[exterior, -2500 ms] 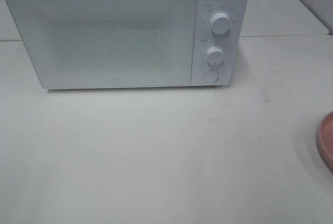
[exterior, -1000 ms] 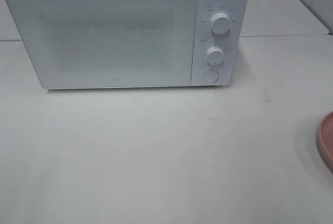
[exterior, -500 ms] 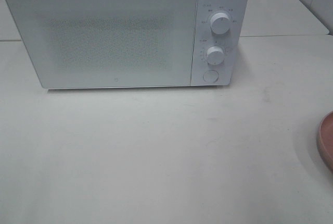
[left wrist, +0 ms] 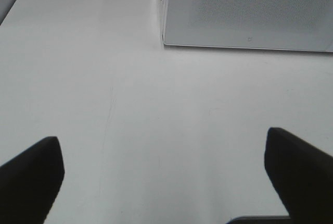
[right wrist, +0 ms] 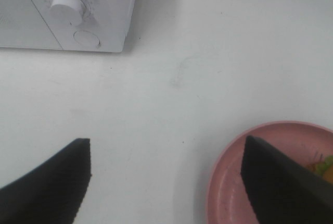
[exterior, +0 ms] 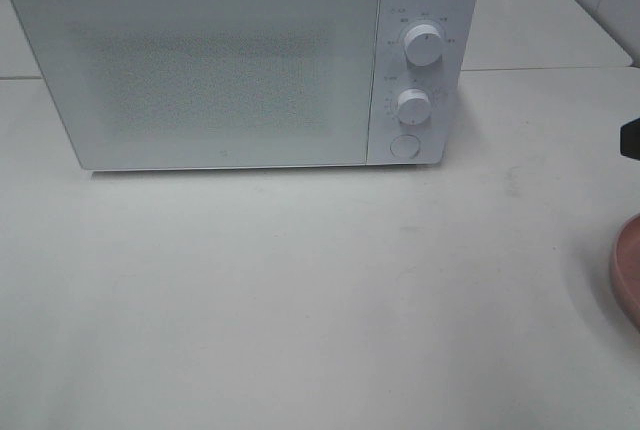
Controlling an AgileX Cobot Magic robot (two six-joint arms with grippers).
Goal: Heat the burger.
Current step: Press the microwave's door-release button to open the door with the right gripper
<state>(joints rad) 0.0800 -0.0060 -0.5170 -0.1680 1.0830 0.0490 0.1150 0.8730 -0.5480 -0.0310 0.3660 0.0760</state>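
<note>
My right gripper should close next just in front of the round button [exterior: 405, 146] [right wrist: 86, 39] on the microwave's control panel, ready to press it and open the door.
Only a sliver of the burger [right wrist: 323, 165], green lettuce and yellow-orange, shows on the pink plate [right wrist: 260, 182] at the edge of the right wrist view, behind one finger. My right gripper [right wrist: 166, 140] is open and empty above the table, beside the plate. The white microwave [exterior: 230, 60] stands at the back with its door shut. My left gripper [left wrist: 161, 140] is open and empty over bare table in front of the microwave's door [left wrist: 250, 10]. In the high view only the plate's rim [exterior: 626, 270] shows at the right edge.
The microwave's control panel carries two knobs [exterior: 424, 45] [exterior: 411, 106] and a round button [exterior: 404, 146]; the lower knob and the button also show in the right wrist view [right wrist: 67, 8]. A dark part of my right arm [exterior: 631, 137] pokes in at the right edge. A tiled wall stands at the back right.
A dark part of my right arm has come into the high view at the right edge, above the plate. The microwave and the plate have not moved.
</note>
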